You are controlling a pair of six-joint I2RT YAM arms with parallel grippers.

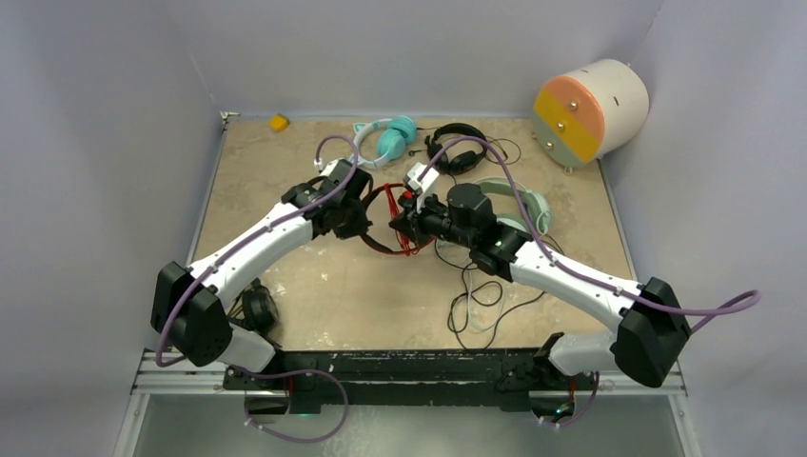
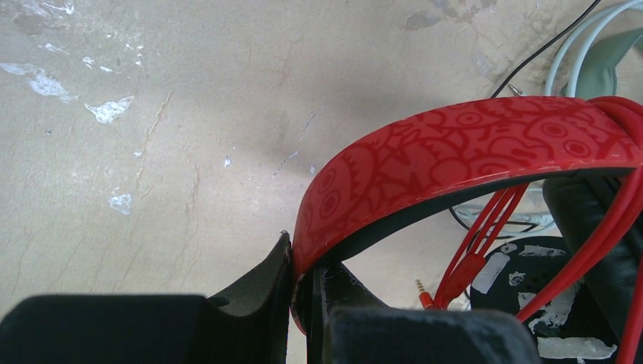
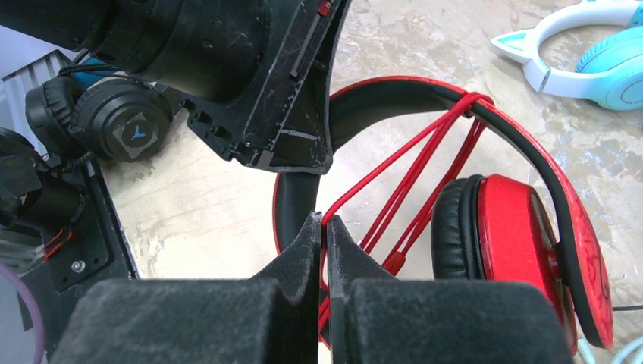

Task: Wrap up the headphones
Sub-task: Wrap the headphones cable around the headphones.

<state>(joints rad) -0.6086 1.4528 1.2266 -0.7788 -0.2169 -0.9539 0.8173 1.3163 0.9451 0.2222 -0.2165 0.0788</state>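
The red headphones, now held up at mid-table, will be let go by my left gripper on the table [image 1: 252, 238] just behind the front black headset.
The red headphones [image 1: 385, 224] are held up between my two grippers at mid-table. My left gripper [image 1: 364, 217] is shut on the red patterned headband [image 2: 470, 144], pinched between the jaws of the left gripper [image 2: 303, 262]. My right gripper [image 3: 324, 227] is shut on the red cable [image 3: 409, 174], which loops several times over the headband [image 3: 470, 102]. The cable's jack plug [image 2: 423, 292] hangs free. The red ear cup [image 3: 523, 243] faces the right wrist camera. In the top view the right gripper [image 1: 400, 221] sits just right of the left one.
Teal cat-eared headphones [image 1: 390, 138] and a black headset [image 1: 455, 148] lie at the back. Mint-green headphones [image 1: 521, 202] lie under the right arm, with loose cables [image 1: 476, 297] trailing forward. Another black headset [image 1: 257, 307] sits by the left arm base. A cream drum [image 1: 590, 109] stands at back right.
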